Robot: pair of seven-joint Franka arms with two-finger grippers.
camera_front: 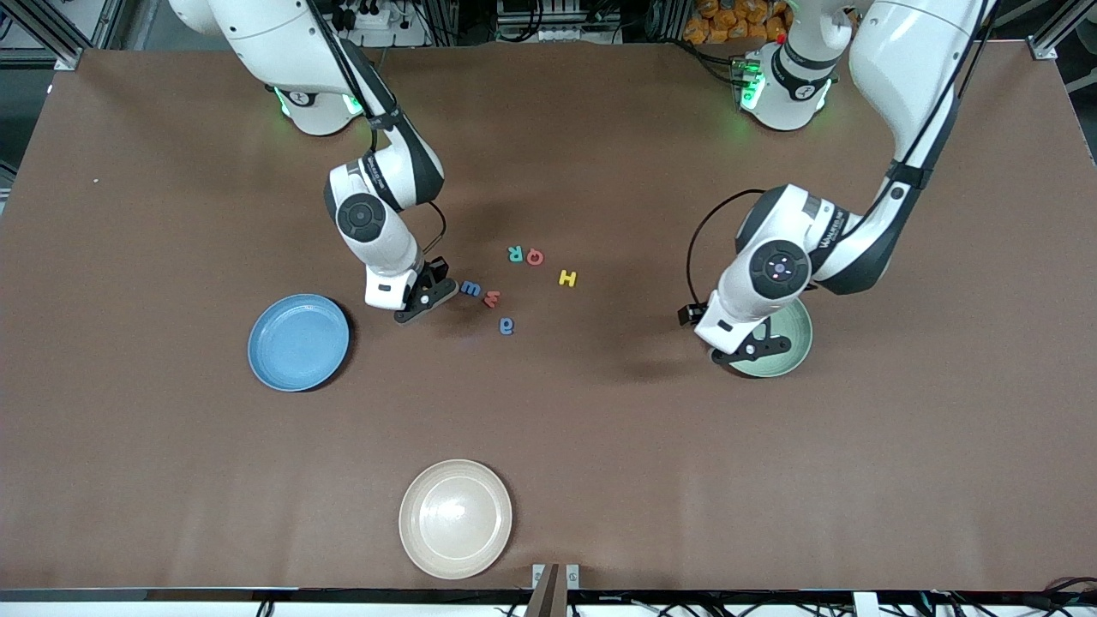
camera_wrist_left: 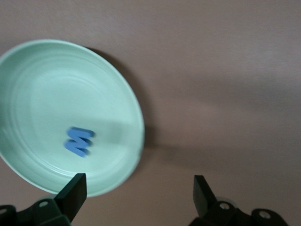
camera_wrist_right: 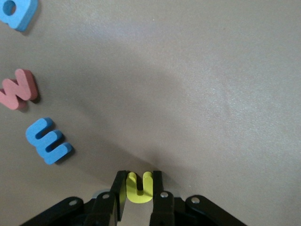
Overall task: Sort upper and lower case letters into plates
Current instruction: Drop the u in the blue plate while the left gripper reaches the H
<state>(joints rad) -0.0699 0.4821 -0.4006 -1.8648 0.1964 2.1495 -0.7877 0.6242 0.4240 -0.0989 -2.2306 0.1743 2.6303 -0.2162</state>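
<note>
My right gripper needs to let go of the small yellow u in the blue plate (camera_front: 284, 370), toward the plate's edge nearest the front camera.
My right gripper (camera_front: 428, 297) (camera_wrist_right: 139, 175) is shut on the small yellow u (camera_wrist_right: 138, 194), low at the table beside the blue m (camera_front: 470, 288) (camera_wrist_right: 47, 140). The red w (camera_front: 491, 299) (camera_wrist_right: 18, 89) and blue a (camera_front: 506, 326) (camera_wrist_right: 19, 12) lie close by. Teal R (camera_front: 515, 254), red Q (camera_front: 535, 256) and yellow H (camera_front: 567, 278) lie a little farther from the front camera. The blue M (camera_wrist_left: 79, 141) rests in the mint green plate (camera_front: 795, 341) (camera_wrist_left: 42, 84). My left gripper (camera_front: 758, 350) (camera_wrist_left: 139, 186) hangs open and empty over that plate's edge. The blue plate (camera_front: 298, 342) holds nothing.
A cream-white plate (camera_front: 455, 518) sits near the table's front edge, nearest the front camera. The brown table top (camera_front: 171, 214) stretches wide around the plates and letters.
</note>
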